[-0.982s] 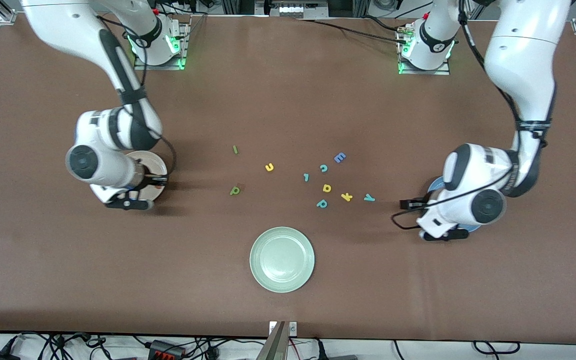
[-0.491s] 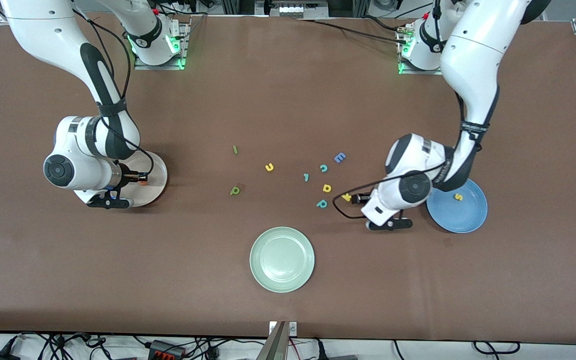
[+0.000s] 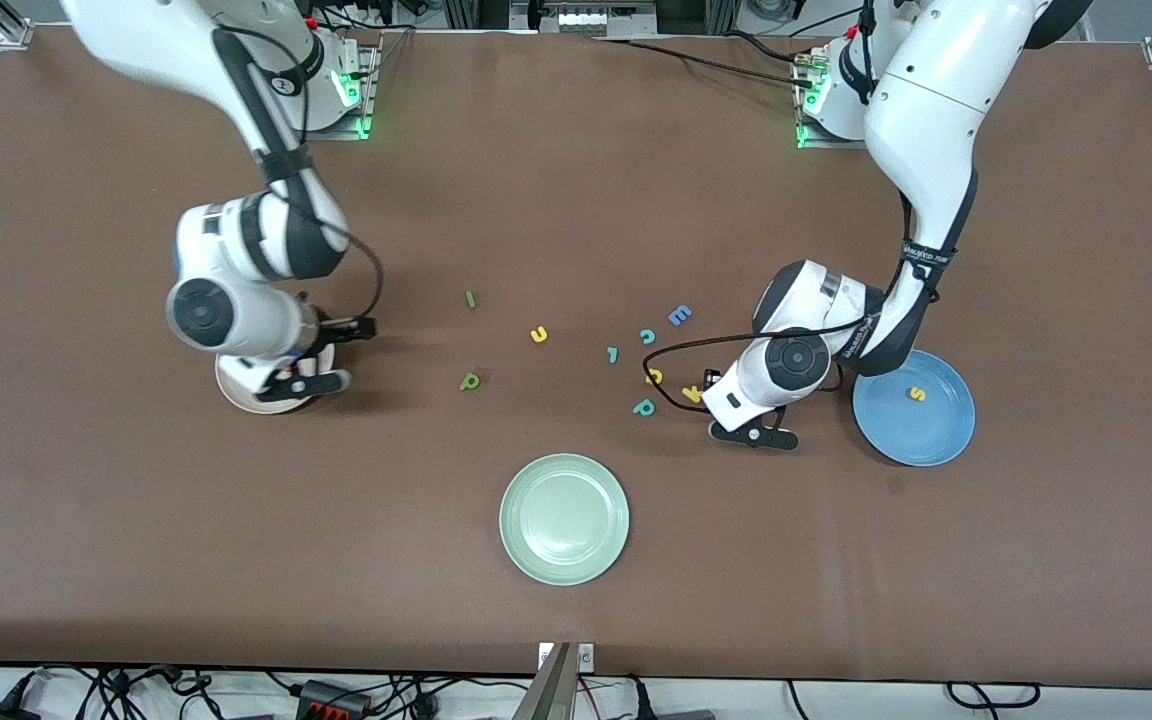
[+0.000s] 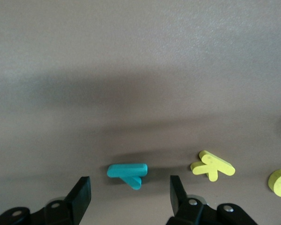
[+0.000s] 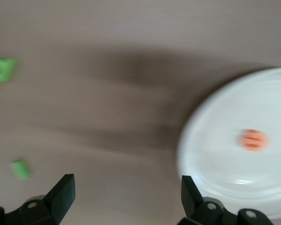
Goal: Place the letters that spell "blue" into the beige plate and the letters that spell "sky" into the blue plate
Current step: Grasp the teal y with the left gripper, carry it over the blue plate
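Note:
Next, my right gripper will go to the green l's long sides [image 3: 470,299] [image 5: 21,169] and close there, because the beige plate needs that letter for "blue".
The beige plate [image 3: 233,396] shows only a sliver under my right gripper [image 3: 281,385], which is open and empty [image 5: 126,193] over the plate's edge. An orange e [image 5: 253,139] lies in the plate [image 5: 210,122]. My left gripper [image 3: 751,430] is low over the table beside the blue plate [image 3: 921,440], which holds a yellow s [image 3: 917,394]. It stands open [image 4: 129,197] with the teal y [image 4: 127,172] between its fingers, untouched. The yellow k [image 4: 212,165] lies beside the y. Green l [image 3: 471,299], yellow u [image 3: 538,335] and green b [image 3: 470,381] lie mid-table.
A pale green plate [image 3: 564,565] sits nearer the front camera. Other loose letters lie mid-table: a blue E [image 3: 679,316], a teal c [image 3: 647,336], a small teal piece [image 3: 613,354], a rounded yellow letter [image 3: 653,376] and a teal p [image 3: 644,407]. A black cable loops off the left wrist.
The left arm swung from the blue plate to the teal y, and its fingers have narrowed a little. The right gripper opened, left the orange e in the beige plate and shifted toward mid-table.

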Robot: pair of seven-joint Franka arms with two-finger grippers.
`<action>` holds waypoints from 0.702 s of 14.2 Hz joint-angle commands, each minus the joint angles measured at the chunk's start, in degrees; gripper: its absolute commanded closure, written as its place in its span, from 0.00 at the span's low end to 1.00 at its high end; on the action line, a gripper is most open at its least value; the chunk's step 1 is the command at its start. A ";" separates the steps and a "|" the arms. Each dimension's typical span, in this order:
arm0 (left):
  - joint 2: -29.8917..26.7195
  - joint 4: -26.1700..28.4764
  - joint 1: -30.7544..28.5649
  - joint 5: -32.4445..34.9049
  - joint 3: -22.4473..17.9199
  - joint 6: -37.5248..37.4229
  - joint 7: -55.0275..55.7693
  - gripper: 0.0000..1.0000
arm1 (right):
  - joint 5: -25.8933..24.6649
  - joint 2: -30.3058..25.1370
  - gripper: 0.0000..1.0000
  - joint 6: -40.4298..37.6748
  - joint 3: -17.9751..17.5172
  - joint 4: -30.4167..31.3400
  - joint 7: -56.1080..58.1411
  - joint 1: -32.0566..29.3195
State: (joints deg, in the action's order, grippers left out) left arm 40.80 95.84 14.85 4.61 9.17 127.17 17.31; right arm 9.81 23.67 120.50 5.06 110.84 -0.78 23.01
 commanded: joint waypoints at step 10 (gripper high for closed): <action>0.16 1.37 -0.70 1.37 0.06 1.85 -3.69 0.43 | 3.03 3.74 0.48 12.03 -0.67 4.91 -10.11 15.75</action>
State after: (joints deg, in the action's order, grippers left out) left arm 41.18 96.48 14.75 4.64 9.01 128.04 14.61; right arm 12.03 26.80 130.17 3.99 115.18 -9.64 37.53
